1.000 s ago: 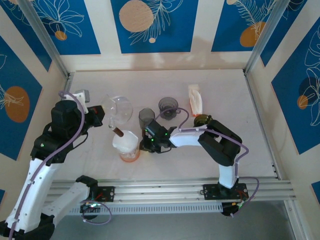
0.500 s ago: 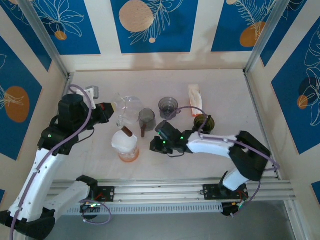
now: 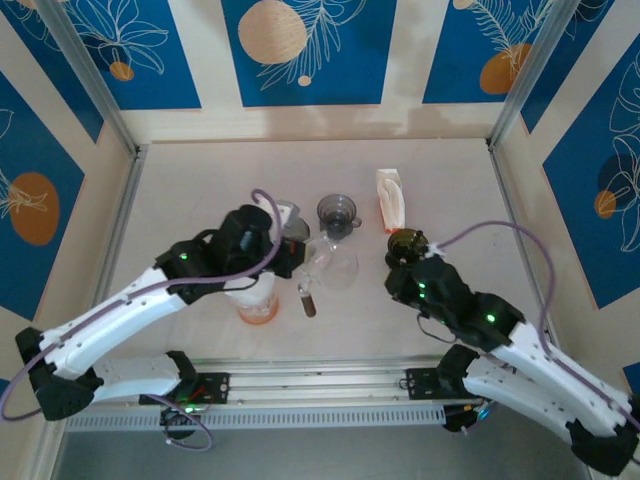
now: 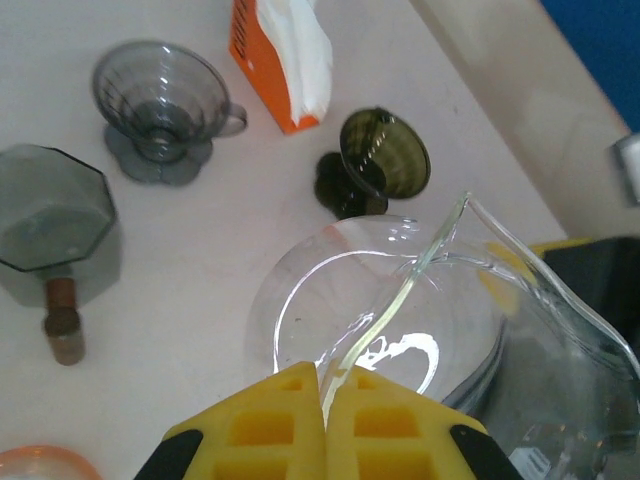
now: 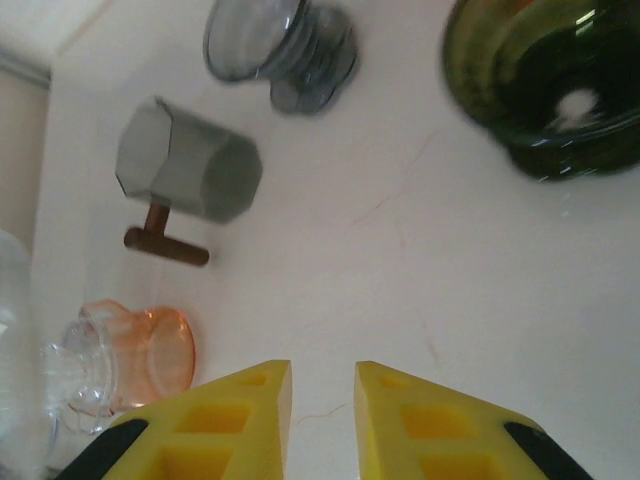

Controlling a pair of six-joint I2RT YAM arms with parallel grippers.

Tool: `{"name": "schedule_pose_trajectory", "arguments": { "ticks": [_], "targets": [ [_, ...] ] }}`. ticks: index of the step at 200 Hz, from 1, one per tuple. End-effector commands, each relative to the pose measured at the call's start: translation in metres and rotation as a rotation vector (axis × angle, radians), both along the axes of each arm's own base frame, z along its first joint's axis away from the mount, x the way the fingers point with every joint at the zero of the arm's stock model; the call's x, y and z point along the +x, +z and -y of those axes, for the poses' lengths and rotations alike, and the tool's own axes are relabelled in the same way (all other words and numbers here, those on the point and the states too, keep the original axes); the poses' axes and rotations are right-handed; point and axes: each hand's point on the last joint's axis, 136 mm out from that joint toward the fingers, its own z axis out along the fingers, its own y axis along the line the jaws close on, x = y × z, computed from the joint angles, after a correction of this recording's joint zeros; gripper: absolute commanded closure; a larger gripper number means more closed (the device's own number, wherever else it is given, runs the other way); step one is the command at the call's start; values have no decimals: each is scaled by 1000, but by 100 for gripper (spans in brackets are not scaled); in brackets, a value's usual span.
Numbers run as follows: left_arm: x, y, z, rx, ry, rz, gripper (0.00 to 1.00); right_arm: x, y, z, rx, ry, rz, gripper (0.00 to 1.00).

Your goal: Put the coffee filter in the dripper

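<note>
Next, I set the clear glass carafe, which my left gripper now holds above the table, on the bare table (image 3: 336, 308) between the orange dripper and the green dripper, toward the near rail.
An orange dripper (image 3: 258, 305) stands left of centre with a white filter (image 3: 252, 290) in it, partly under my left arm. It also shows low on the left as the orange dripper (image 5: 150, 355). An orange pack of white filters (image 3: 390, 198) lies at the back. A grey dripper (image 3: 338, 213) and a green dripper (image 3: 405, 243) stand apart from it. My left gripper (image 4: 325, 372) is shut on the rim of a clear glass carafe (image 4: 400, 300), and the carafe (image 3: 335, 265) hangs in the air over mid-table. My right gripper (image 5: 322, 375) is open over bare table, with nothing between its fingers.
A grey octagonal cup (image 5: 190, 170) with a wooden handle (image 3: 308, 302) sits between the orange dripper and the carafe. Side walls close the table on the left, right and back. A metal rail (image 3: 350, 380) runs along the near edge.
My left arm swung right, carrying the carafe from the far left to mid-table. My right arm drew back from the cup toward the right, and its jaws widened.
</note>
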Motion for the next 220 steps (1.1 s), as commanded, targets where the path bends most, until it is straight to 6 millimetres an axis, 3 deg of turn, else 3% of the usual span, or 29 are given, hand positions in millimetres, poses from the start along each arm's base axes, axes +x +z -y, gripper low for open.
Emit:
{"name": "schedule_pose_trajectory", "arguments": {
  "ticks": [1,29,79,116,164,220],
  "targets": [
    [1,-9,21,29,-11,50,100,-15,-17,41,-138,-66,-37,75],
    [-2,-52,33,138,-25,12,100,-19,-22,40,-131,-49,-52,74],
    [-5,-117,30,304,-9,-48,100,-17,-31,28,-102,-16,-59,73],
    [-3,-130,28,361,5,-24,100,-15,-31,22,-95,1,-60,73],
    [-8,-152,40,361,-23,-80,100,-15,-33,20,-86,4,-64,73],
    [-2,-160,34,402,1,-76,100,-16,-35,16,-73,14,-71,72]
  ]
}}
